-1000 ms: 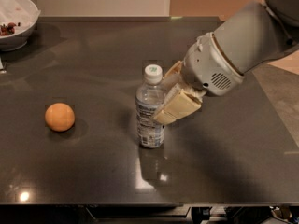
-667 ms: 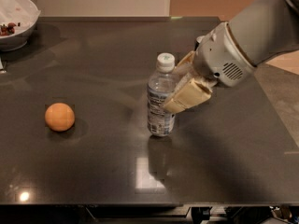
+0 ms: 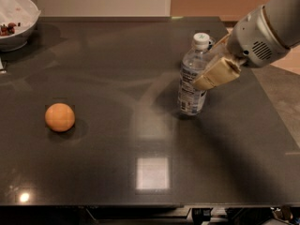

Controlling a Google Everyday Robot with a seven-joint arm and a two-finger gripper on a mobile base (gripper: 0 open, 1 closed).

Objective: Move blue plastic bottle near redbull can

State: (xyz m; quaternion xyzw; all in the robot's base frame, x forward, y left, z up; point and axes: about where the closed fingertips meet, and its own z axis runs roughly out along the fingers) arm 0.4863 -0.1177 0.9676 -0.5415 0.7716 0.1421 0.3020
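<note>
The robot's gripper needs to carry the blue plastic bottle, now held upright just above the dark table, to the spot (image 3: 213, 92) between the redbull can and the table's side edge, and lower it there before releasing it.
The plastic bottle (image 3: 192, 78) is clear with a white cap and a white-blue label. It stands upright right of the middle of the dark table (image 3: 140, 139). My gripper (image 3: 206, 71) reaches in from the upper right. Its tan fingers (image 3: 216, 73) are shut around the bottle's middle. I cannot tell whether the bottle's base touches the table. The redbull can does not show; it is out of view or hidden behind my arm.
An orange ball (image 3: 59, 117) lies on the left part of the table. A white bowl (image 3: 21, 13) with some dark bits stands at the far left corner. The table's right edge runs under my arm.
My gripper has carried the bottle to the right and towards the far side of the table. The orange ball and the bowl have not moved.
</note>
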